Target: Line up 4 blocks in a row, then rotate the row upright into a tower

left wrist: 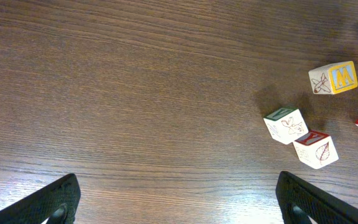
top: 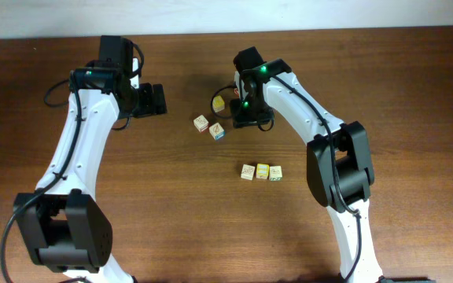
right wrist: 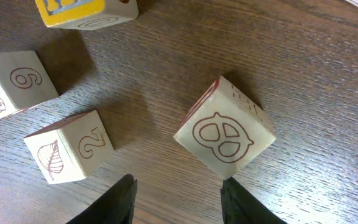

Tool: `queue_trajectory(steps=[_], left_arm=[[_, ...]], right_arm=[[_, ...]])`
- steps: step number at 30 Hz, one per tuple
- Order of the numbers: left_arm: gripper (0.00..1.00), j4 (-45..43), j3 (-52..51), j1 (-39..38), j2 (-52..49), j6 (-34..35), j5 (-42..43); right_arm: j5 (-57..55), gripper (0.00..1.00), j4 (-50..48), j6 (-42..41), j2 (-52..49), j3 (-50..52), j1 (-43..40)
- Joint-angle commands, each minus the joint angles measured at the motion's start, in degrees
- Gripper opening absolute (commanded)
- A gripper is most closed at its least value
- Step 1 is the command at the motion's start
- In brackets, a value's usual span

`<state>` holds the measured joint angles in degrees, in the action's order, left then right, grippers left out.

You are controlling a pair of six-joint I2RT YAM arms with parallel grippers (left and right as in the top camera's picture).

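Observation:
The pretzel block lies crooked with its near corner at my right gripper's finger, so next I open and take its opposite sides (right wrist: 198, 106) before turning it straight.
Several small picture blocks lie at the table's middle. In the right wrist view a pretzel-print block (right wrist: 224, 137) rests skewed on the wood, its near corner just ahead of my right finger (right wrist: 238, 202). My right gripper (right wrist: 178, 183) (top: 242, 108) is open with only bare wood between its fingers. To its left lie a leaf-and-2 block (right wrist: 70, 146), a 6 block (right wrist: 14, 84) and a yellow block (right wrist: 82, 11) (top: 219, 103). My left gripper (left wrist: 185, 202) (top: 162, 101) hangs wide open and holds nothing, left of the green-trimmed block (left wrist: 286, 124) and the yellow block (left wrist: 333, 78).
A row of three more small blocks (top: 263, 171) lies nearer the front, right of centre. The right arm's elbow (top: 340, 157) stands just right of that row. The left arm (top: 77, 134) runs along the table's left side.

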<state>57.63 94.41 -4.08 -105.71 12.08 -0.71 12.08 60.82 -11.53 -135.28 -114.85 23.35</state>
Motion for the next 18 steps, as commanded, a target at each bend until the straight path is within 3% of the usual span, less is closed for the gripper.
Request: queue_trajectory(steps=[1,3,5,9,13,18], left_arm=[[0.99,-0.1,1.0,0.0,-0.3,0.7,-0.4],[0.99,-0.1,1.0,0.1,-0.3,0.7,-0.4],[0.99,-0.1,1.0,0.0,-0.3,0.7,-0.4],[0.99,-0.1,1.0,0.0,-0.3,0.7,-0.4],[0.99,-0.1,1.0,0.1,-0.3,0.7,-0.4],[0.99,-0.1,1.0,0.0,-0.3,0.7,-0.4]], right_arm=[[-8.8,0.45,-0.1,4.4,-0.8,-0.8,0.2],[-11.1,0.52,-0.2,15.0,-0.8,-3.0,0.2],[-11.1,0.68,-1.7,28.3,-0.8,-4.3,0.3],[-7.2,0.77,-4.7,31.3,-1.1,-4.3,0.2],[-4.4,0.75,-5.2,31.6,-3.2,-3.9,0.2],[-3.8,0.53,-5.6,30.7,-4.6,-3.9,0.2]])
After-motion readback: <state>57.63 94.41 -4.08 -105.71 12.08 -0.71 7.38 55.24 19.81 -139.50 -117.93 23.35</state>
